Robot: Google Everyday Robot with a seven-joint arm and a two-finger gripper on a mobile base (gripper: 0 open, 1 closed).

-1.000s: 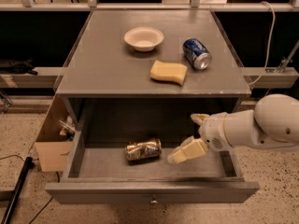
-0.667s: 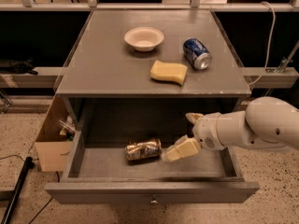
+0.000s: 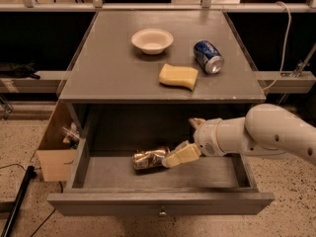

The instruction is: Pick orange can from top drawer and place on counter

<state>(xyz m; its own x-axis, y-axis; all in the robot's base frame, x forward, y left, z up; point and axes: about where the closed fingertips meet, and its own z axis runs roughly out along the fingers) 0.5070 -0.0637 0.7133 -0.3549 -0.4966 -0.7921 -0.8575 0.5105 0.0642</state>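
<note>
My gripper is to move farther over the orange can next and close around its body point(image 3: 157, 157), toward the end nearest my white arm.
The orange can point(image 3: 149, 158) lies on its side on the floor of the open top drawer point(image 3: 160, 201), left of centre. My gripper point(image 3: 180, 142) reaches into the drawer from the right on a white arm. It is open. Its lower fingertip point(image 3: 177, 156) is at the can's right end, and the upper fingertip point(image 3: 196, 123) is higher and further back. The can is not held. The counter point(image 3: 118, 68) is the grey cabinet top above the drawer.
On the counter stand a white bowl point(image 3: 152, 40), a yellow sponge point(image 3: 177, 76) and a blue can point(image 3: 208, 56) on its side. A cardboard box point(image 3: 57, 147) with clutter sits left of the cabinet. A black pole point(image 3: 17, 201) leans at the lower left.
My gripper has moved left inside the drawer, and its lower finger now reaches the orange can's right end. The can has not moved.
</note>
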